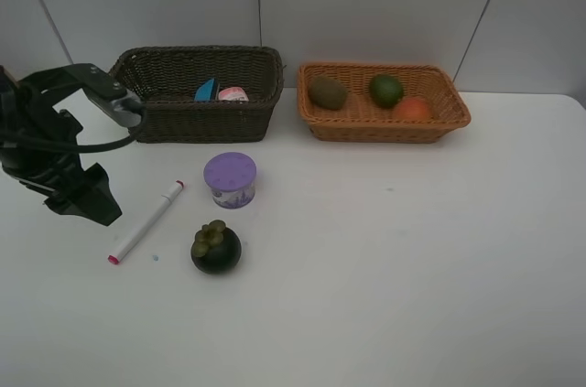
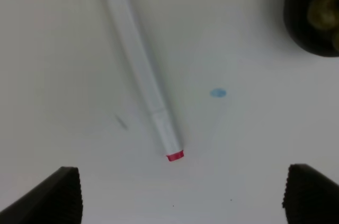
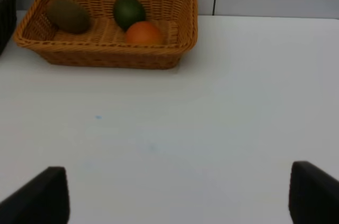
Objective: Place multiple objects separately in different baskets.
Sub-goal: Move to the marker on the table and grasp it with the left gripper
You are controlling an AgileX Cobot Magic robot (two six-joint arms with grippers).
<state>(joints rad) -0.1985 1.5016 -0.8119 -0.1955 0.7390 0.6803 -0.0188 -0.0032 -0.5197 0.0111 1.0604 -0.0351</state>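
Note:
Next, I move my left gripper to the middle of the body [image 1: 139,230] [image 2: 144,73] of the white marker and close it there, between the marker's red ends.
The dark brown basket [image 1: 165,117] holds the blue flat block [image 1: 206,91] and the pink bottle [image 1: 233,94]. The light orange-tan basket [image 1: 385,129] holds the kiwi [image 1: 327,92], the lime [image 1: 386,90] and the orange-red fruit [image 1: 414,109]. The purple-lidded tub [image 1: 230,179], the white marker [image 1: 146,221] and the mangosteen [image 1: 216,248] lie on the table. My left gripper [image 1: 92,204] is open and empty, just left of the marker [image 2: 140,65], above its red end. My right gripper [image 3: 180,197] is open and empty, facing the light basket [image 3: 106,54] from a distance; it is out of the exterior view.
The white table [image 1: 412,268] ends at a grey wall behind the baskets. A small blue spot [image 2: 217,93] marks the table between the marker and the mangosteen [image 2: 312,12]. The dark basket's edge [image 3: 5,1] shows in the right wrist view.

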